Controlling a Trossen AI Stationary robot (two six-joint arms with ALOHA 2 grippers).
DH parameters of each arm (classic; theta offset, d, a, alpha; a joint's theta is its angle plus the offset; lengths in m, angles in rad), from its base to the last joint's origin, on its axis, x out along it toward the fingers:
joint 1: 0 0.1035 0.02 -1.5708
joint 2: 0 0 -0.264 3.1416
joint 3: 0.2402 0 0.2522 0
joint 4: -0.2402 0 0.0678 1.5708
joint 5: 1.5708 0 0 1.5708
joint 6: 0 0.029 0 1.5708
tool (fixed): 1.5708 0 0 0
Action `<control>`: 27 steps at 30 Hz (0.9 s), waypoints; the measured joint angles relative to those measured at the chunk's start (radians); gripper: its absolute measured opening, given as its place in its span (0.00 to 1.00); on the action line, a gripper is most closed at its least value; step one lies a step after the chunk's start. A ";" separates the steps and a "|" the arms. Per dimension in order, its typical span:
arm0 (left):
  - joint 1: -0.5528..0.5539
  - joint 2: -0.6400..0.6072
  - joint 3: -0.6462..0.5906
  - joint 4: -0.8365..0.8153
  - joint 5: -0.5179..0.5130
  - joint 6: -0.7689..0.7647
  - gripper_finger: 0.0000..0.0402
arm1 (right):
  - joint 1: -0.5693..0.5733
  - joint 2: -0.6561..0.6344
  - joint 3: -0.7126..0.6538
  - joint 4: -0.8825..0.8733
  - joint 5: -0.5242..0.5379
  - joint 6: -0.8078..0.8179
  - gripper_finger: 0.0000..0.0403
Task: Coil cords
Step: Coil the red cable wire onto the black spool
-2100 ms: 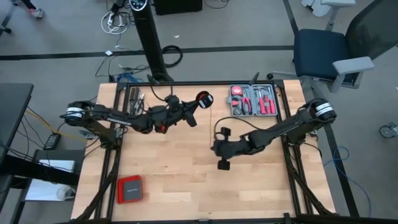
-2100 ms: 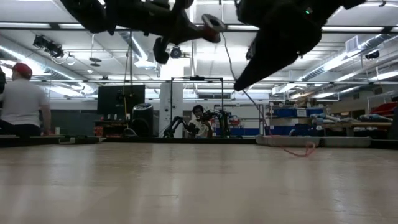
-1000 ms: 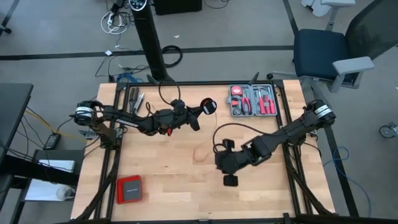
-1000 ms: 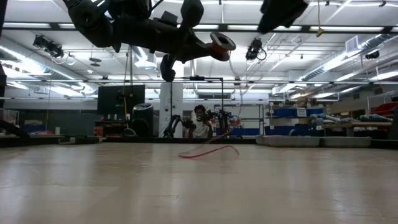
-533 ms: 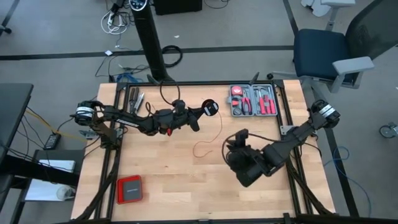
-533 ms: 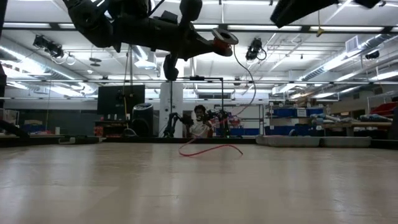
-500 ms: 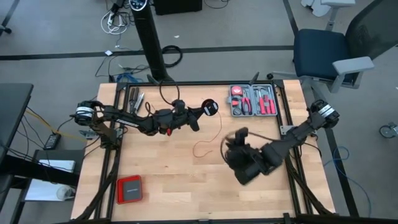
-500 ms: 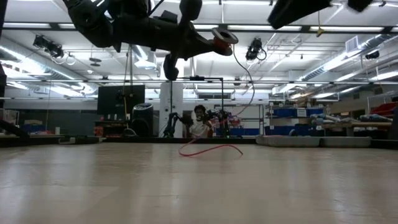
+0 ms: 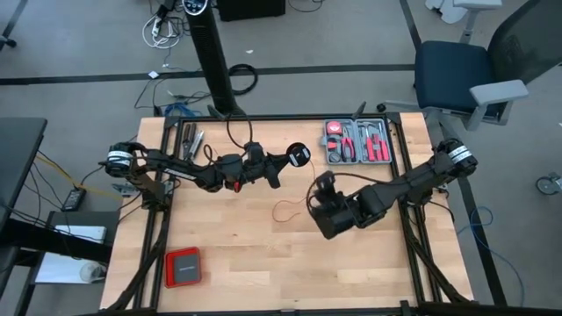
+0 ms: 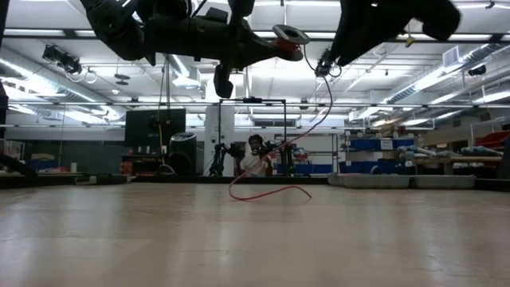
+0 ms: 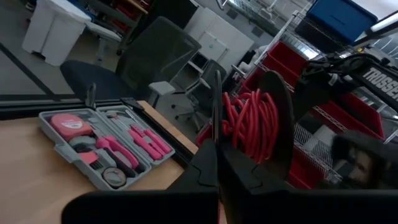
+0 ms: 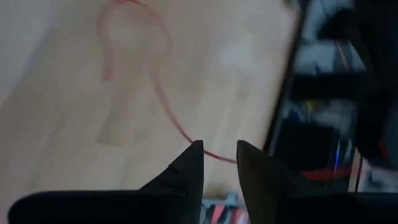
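My right gripper grips the red cord next at the part leading to the spool (image 9: 303,201) (image 12: 173,121), near the cord's loop on the wood.
The thin red cord is partly wound on a black spool (image 9: 299,155) (image 11: 249,124) held up over the table's far middle by my left gripper (image 11: 217,146), which is shut. From the spool a strand (image 10: 328,88) hangs down, and its loose end (image 9: 285,211) lies looped on the wood. My right gripper (image 12: 217,149) (image 9: 318,200) hovers open beside that strand, fingers slanting down. The cord (image 12: 171,118) runs across the gap at its fingertips. My left gripper pinches the spool's thin near flange (image 11: 216,109) between its two shut fingers, reaching about level from the table's left. The spool is lifted clear, its axis tipped. My right gripper: I cannot tell whether its fingertips (image 12: 193,152) touch the cord passing there.
A grey tool tray (image 9: 356,142) with pink-handled tools sits at the far right. A flat red box (image 9: 183,266) lies at the near left. Loose tools (image 9: 191,140) lie at the far left. Bare wood lies across the near middle.
My right gripper has rolled about its wrist and swung from the near middle toward the far edge, up to the hanging strand. The spool has tipped a little in my left gripper. The cord's loose loop now lies on the wood.
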 joint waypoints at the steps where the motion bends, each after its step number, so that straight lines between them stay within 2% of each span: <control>1: 0.000 0.000 0.000 0.000 0.000 0.000 0.01 | 0.001 0.000 0.000 0.003 -0.023 -0.046 0.23; 4: 0.000 0.000 0.000 0.000 0.001 -0.001 0.01 | -0.005 0.003 0.000 0.000 -0.057 -0.142 0.23; 10: 0.000 0.000 0.000 0.003 0.005 -0.011 0.01 | -0.050 0.039 0.000 -0.029 -0.087 -0.213 0.26; 17: 0.000 0.000 0.001 0.003 0.017 -0.027 0.01 | -0.074 0.119 -0.001 -0.011 -0.061 -0.327 0.25; 27: 0.000 0.000 0.001 0.008 0.019 -0.027 0.01 | -0.095 0.156 -0.001 0.011 -0.073 -0.338 0.18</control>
